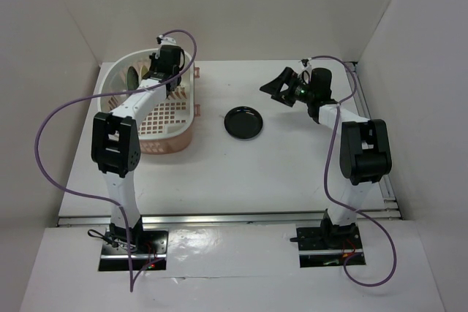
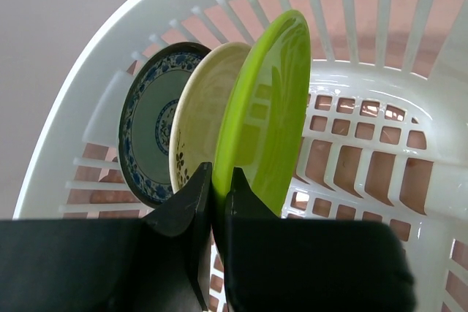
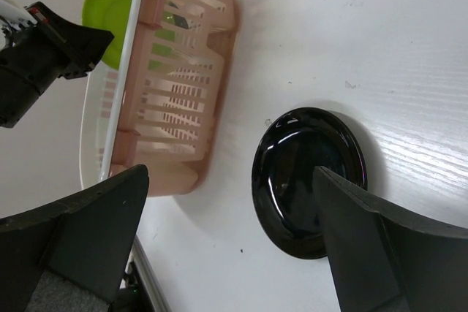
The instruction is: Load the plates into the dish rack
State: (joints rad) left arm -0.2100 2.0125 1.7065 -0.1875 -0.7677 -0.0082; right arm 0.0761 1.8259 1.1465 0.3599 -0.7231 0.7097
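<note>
The robot's right gripper will close on the black plate's rim (image 1: 262,120), on the side that faces away from the dish rack.
The white dish rack (image 1: 170,116) with its pinkish base stands at the left. In the left wrist view, the blue-patterned plate (image 2: 150,126), the cream plate (image 2: 208,115) and the lime green plate (image 2: 270,107) stand on edge side by side inside the rack (image 2: 365,85). My left gripper (image 2: 217,180) is shut on the upper rim of the lime green plate; it is at the rack's far end (image 1: 167,71). The glossy black plate (image 1: 244,122) lies flat on the table, also in the right wrist view (image 3: 307,180). My right gripper (image 1: 281,85) is open and empty, above and behind the black plate.
The rack's pink side wall (image 3: 175,85) and the lime green plate (image 3: 110,12) show in the right wrist view, with the left arm (image 3: 36,56) beside them. White walls enclose the table on three sides. Purple cables loop off both arms.
</note>
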